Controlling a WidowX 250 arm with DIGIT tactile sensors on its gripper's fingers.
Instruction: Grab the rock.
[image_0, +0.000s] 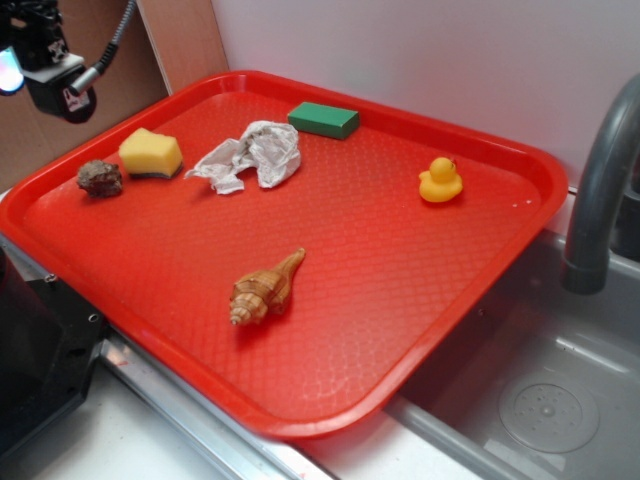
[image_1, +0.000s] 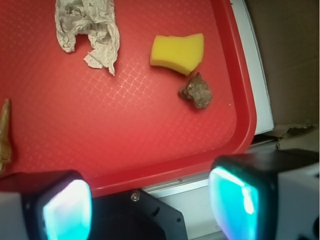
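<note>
Next, I close my gripper on the wide part of the rock (image_0: 99, 182) (image_1: 200, 96), across its sides, with the rock's narrow tip toward the yellow sponge.
The rock (image_0: 100, 178) (image_1: 196, 91) is a small lumpy grey-brown stone lying on the red tray (image_0: 400, 330) near its left rim, right beside the yellow sponge (image_0: 151, 153) (image_1: 178, 51). My gripper (image_1: 150, 205) is open, its two glowing cyan pads wide apart with nothing between them. It hangs high above the tray's left edge, outside the rim and well apart from the rock. In the exterior view only part of the gripper (image_0: 40, 55) shows at the top left corner.
On the tray also lie crumpled grey-white paper (image_0: 252, 155) (image_1: 88, 27), a green block (image_0: 323, 119), a yellow rubber duck (image_0: 440, 181) and a tan spiral seashell (image_0: 265, 288) (image_1: 5, 132). A sink with a grey faucet (image_0: 600, 180) is at right. A black robot base (image_0: 40, 350) sits left.
</note>
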